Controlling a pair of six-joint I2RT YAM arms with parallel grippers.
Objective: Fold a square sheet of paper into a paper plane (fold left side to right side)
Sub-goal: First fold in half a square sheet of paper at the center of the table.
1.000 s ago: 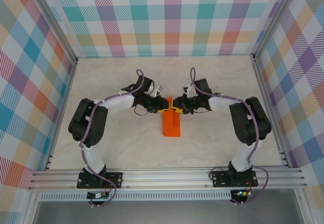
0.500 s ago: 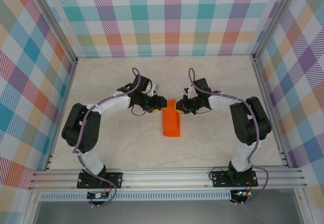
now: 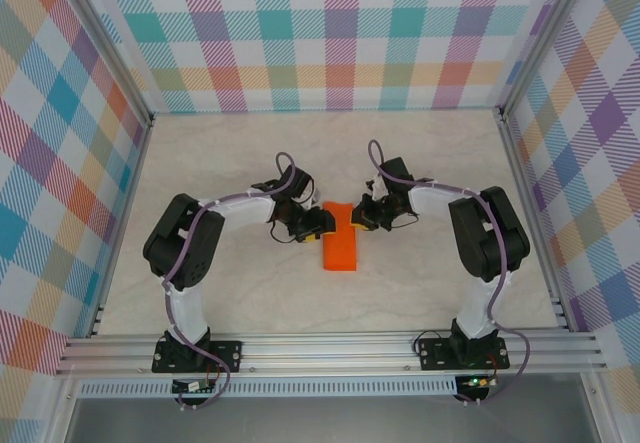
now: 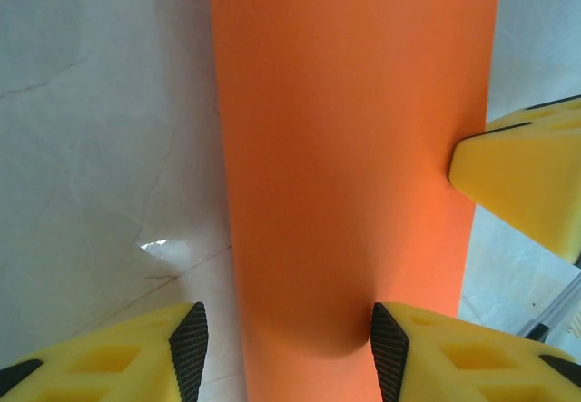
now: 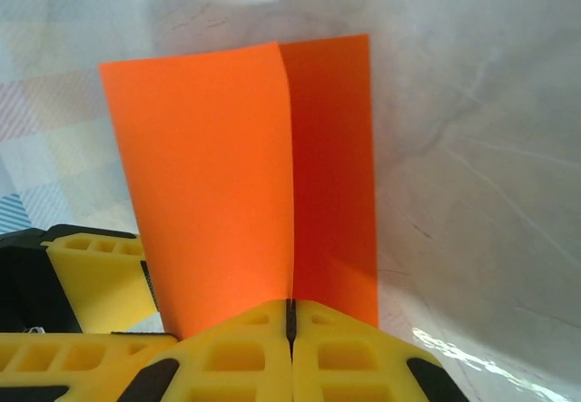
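Note:
Right gripper holds paper's upper layer short of the lower layer's edge; it should open, back off, grip the paper's side nearer the bar (image 3: 356,244).
The square sheet of paper (image 3: 340,250) is bright orange and lies folded into a narrow rectangle on the table, not a paper plane shape. My right gripper (image 3: 359,219) is shut on the paper's (image 5: 218,175) far right edge, and the upper layer lifts a little off the lower one. In its wrist view the right gripper (image 5: 291,316) has its yellow fingers pressed together with the paper edge in the seam. My left gripper (image 3: 318,224) is open at the paper's left side. In the left wrist view it (image 4: 286,352) straddles the paper (image 4: 354,148), one fingertip (image 4: 388,352) resting on the orange surface.
The pale marble-patterned table top (image 3: 220,283) lies all round the paper. Checked walls (image 3: 330,33) close the back and sides, and an aluminium rail (image 3: 330,348) runs along the near edge by the arm bases. The right gripper's yellow finger (image 4: 522,175) sits at the paper's right edge.
The left gripper has opened and let go of the paper. The right gripper has shut on the paper's edge. The paper has settled lower and flatter on the table.

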